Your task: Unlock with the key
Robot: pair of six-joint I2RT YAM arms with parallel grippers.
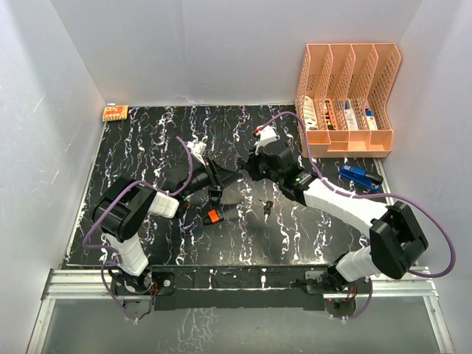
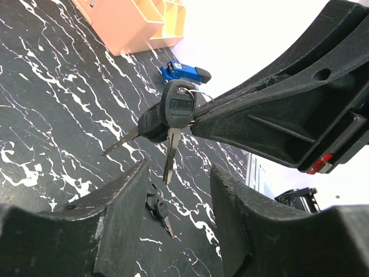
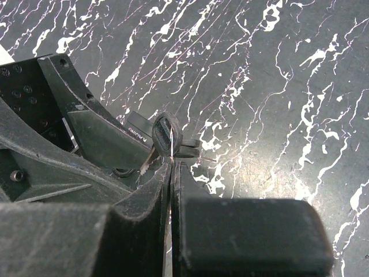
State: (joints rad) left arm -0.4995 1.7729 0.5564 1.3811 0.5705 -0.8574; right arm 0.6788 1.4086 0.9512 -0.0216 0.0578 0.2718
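The keys hang in my right gripper only by the wire ring, so my left gripper should take the keys before my right gripper grabs a key's head point(image 2: 180, 104).
A small bunch of black-headed keys point(image 2: 179, 107) hangs above the black marbled table, one blade pointing down. My right gripper point(image 3: 172, 164) is shut on the bunch's thin wire ring, and the key heads point(image 3: 165, 134) sit just past its fingertips. My left gripper point(image 2: 179, 168) is open right in front of the hanging keys, nothing between its fingers. Another black key point(image 2: 159, 209) lies flat on the table below, also seen in the top view point(image 1: 267, 207). The two grippers meet mid-table, left gripper point(image 1: 215, 190) and right gripper point(image 1: 247, 168). A small black and orange object point(image 1: 212, 216) lies beside the left gripper.
A pink file organizer point(image 1: 346, 103) with small items stands at the back right. A blue tool point(image 1: 358, 177) lies in front of it. A small orange card point(image 1: 114, 112) sits at the back left corner. White walls enclose the table on three sides.
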